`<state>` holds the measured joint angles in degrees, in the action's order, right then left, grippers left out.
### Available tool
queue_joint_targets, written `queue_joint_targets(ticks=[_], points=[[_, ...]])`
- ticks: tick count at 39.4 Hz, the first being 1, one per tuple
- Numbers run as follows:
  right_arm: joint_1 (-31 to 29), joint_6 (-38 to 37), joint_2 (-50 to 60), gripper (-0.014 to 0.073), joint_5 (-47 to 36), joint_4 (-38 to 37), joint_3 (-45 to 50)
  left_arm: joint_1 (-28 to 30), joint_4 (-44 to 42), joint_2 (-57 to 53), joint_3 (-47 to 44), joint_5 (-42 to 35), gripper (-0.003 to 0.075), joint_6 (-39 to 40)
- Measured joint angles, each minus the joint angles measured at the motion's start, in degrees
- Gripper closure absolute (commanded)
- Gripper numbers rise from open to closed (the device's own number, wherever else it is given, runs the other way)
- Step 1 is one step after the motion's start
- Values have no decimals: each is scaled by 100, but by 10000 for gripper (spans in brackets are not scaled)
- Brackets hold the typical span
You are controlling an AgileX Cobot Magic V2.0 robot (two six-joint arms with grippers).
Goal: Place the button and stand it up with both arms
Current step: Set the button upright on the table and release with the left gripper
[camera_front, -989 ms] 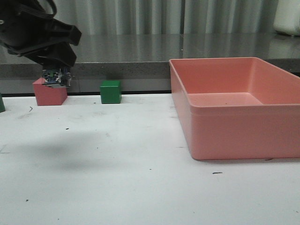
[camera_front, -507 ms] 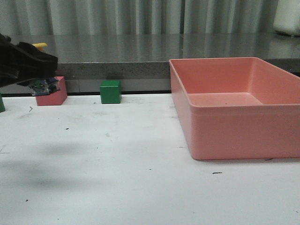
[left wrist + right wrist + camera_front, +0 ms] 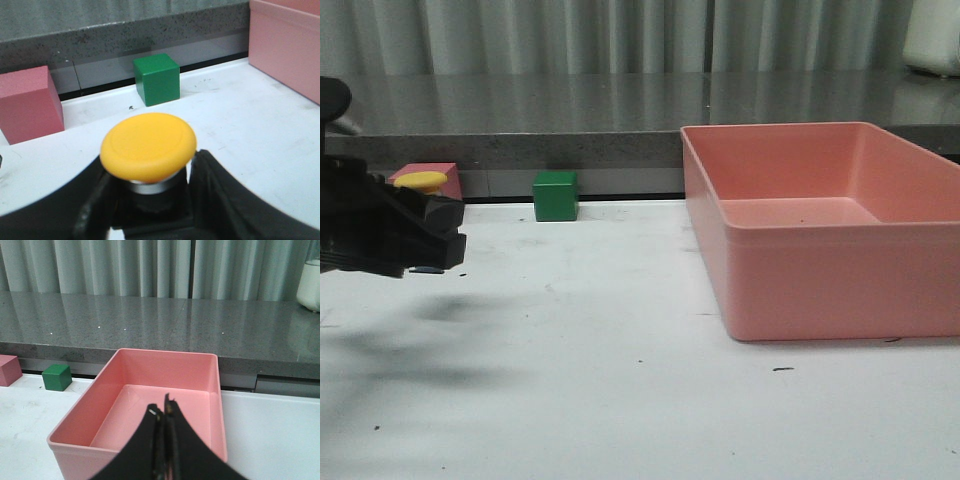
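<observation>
Next, my left gripper lets go of the button, upright on the white table (image 3: 439,316) in front of the pink cube.
The button (image 3: 147,145) has a yellow-orange cap and a silver collar, and its black base sits between the jaws of my left gripper (image 3: 150,200). The gripper is shut on that base. In the front view the cap (image 3: 420,181) faces up above the black left gripper (image 3: 425,238), low over the white table at the far left. The base does not touch the table. My right gripper (image 3: 164,412) is shut and empty, in front of the pink bin (image 3: 135,367). The right arm is out of the front view.
A pink cube (image 3: 440,172) and a green cube (image 3: 556,195) stand at the table's back edge, also in the left wrist view (image 3: 27,102) (image 3: 157,79). The large pink bin (image 3: 800,265) fills the right side. A grey counter ledge (image 3: 620,110) runs behind.
My left gripper has swung down and to the left edge, turning the button from terminals-down in front of the pink cube to cap-up near the table.
</observation>
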<state>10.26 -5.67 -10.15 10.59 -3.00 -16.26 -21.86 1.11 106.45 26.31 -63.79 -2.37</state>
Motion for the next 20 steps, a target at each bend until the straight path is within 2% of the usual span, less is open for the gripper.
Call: queue_joint_targets(ticks=[20], points=[[0, 0, 0, 654, 0, 0, 0, 0, 22, 636, 0, -116, 624, -17]])
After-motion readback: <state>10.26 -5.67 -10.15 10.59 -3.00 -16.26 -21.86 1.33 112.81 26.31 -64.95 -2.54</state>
